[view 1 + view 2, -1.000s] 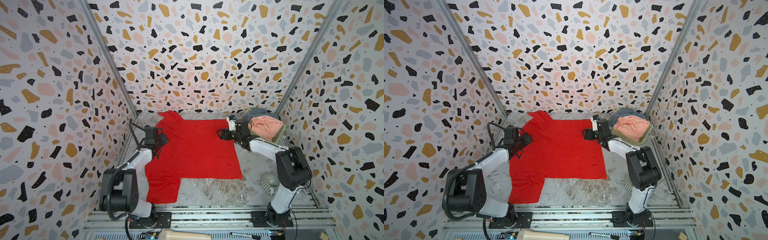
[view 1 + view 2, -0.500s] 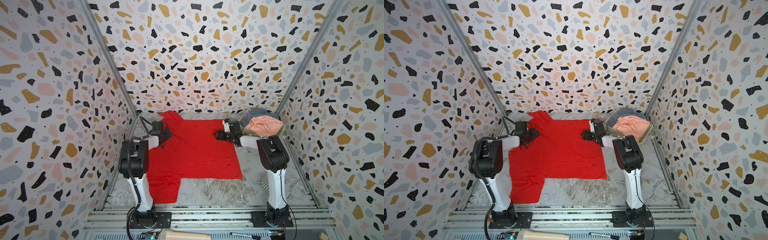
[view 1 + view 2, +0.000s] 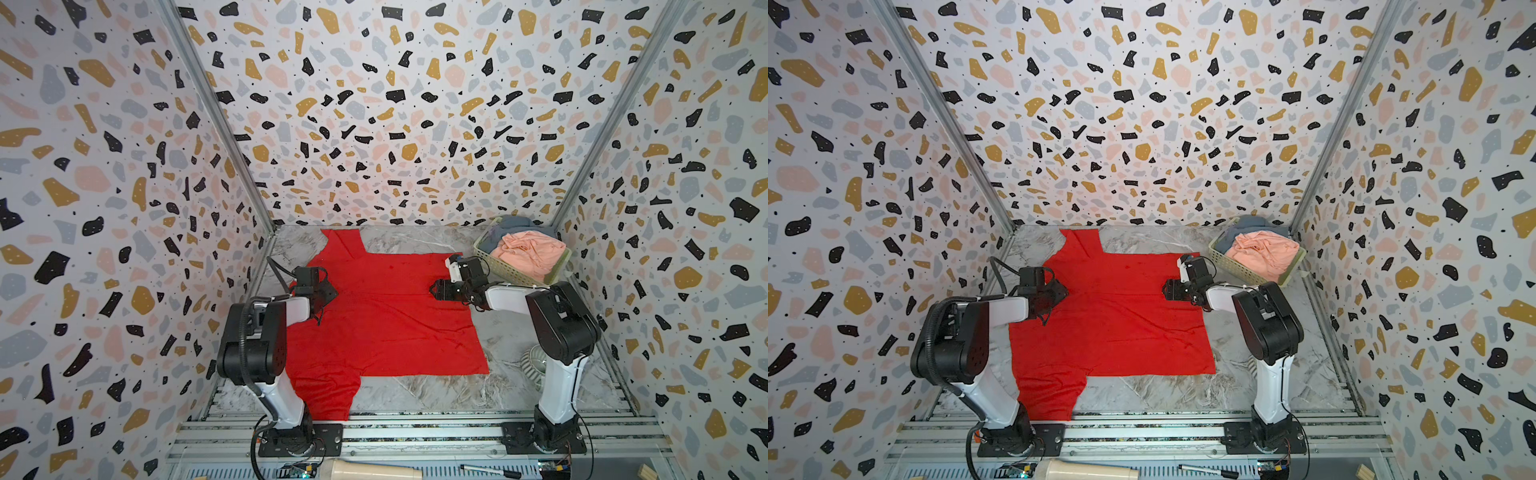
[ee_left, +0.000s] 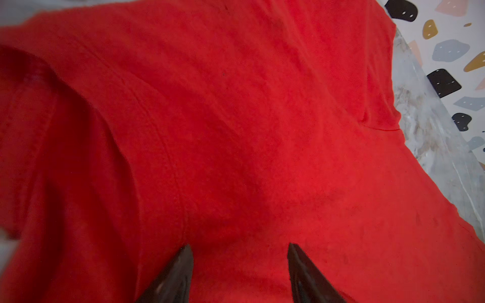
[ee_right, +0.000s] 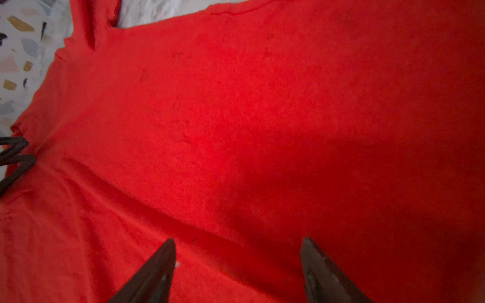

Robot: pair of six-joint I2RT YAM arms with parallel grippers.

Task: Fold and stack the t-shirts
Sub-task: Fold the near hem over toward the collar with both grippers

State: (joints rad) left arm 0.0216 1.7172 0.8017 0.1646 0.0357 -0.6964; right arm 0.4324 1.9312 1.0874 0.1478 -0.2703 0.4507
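Next, my left gripper goes to the back sleeve's outer corner (image 3: 325, 232) on the shoulder side of the red t-shirt and closes there.
A bright red t-shirt (image 3: 386, 316) (image 3: 1113, 324) lies spread flat on the marble table (image 3: 415, 390), one sleeve at the back, one at the front left. My left gripper (image 3: 329, 291) (image 3: 1062, 291) hovers open over its left side. In the left wrist view the gripper (image 4: 238, 246) has only red cloth (image 4: 236, 131) below it. My right gripper (image 3: 433, 289) (image 3: 1166, 289) stands open over the shirt's right edge, and in the right wrist view this gripper (image 5: 238, 240) holds nothing. A salmon-pink t-shirt (image 3: 528, 253) and a grey-blue t-shirt (image 3: 519, 224) lie crumpled in the basket.
The pale green lattice basket (image 3: 509, 272) stands at the back right corner. A white ribbed object (image 3: 534, 368) sits behind the right arm's column. Patterned walls close in three sides. A beige cylinder (image 3: 374, 471) and a pen (image 3: 490, 471) lie on the front rail.
Both arms have lowered their grippers, and both grippers have shifted a little toward the front over the red shirt. The shirt has slid toward the front and both jaws stay apart.
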